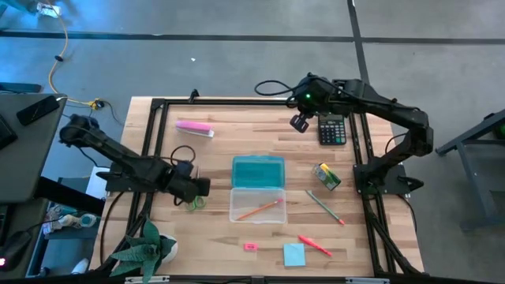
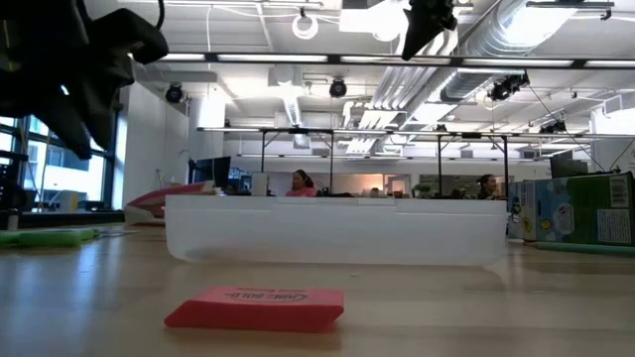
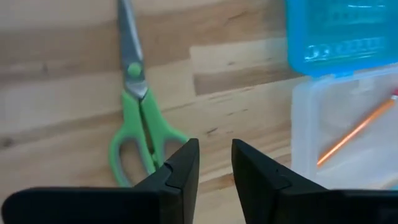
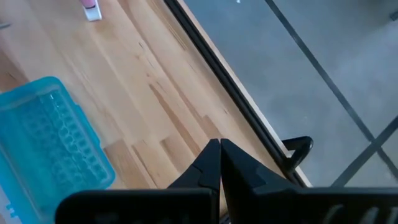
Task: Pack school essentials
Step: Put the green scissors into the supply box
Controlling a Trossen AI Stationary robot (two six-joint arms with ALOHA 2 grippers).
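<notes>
My left fingers are over empty wood beside the scissors' green handles, so I will open, shift over, and pinch with a finger in each handle's loop (image 3: 129,154).
The green-handled scissors (image 1: 196,203) lie flat on the table left of the pencil case, and show in the left wrist view (image 3: 140,124). My left gripper (image 1: 203,187) hovers just beside them, slightly open and empty (image 3: 214,165). The case has a blue lid (image 1: 258,171) and a clear tray (image 1: 257,205) with the orange pencil (image 1: 260,209) in it. The green pencil (image 1: 325,207), red pen (image 1: 314,244), pink eraser (image 1: 250,246), light-blue sticky pad (image 1: 294,254) and yellow-green box (image 1: 327,176) lie on the table. My right gripper (image 1: 300,122) is shut and empty, high at the far side (image 4: 219,149).
A black calculator (image 1: 332,128) lies at the far right, close to my right gripper. A pink-and-white bar (image 1: 194,128) lies at the far left. A plant (image 1: 146,248) stands at the near left corner. A black frame (image 1: 158,102) runs around the table.
</notes>
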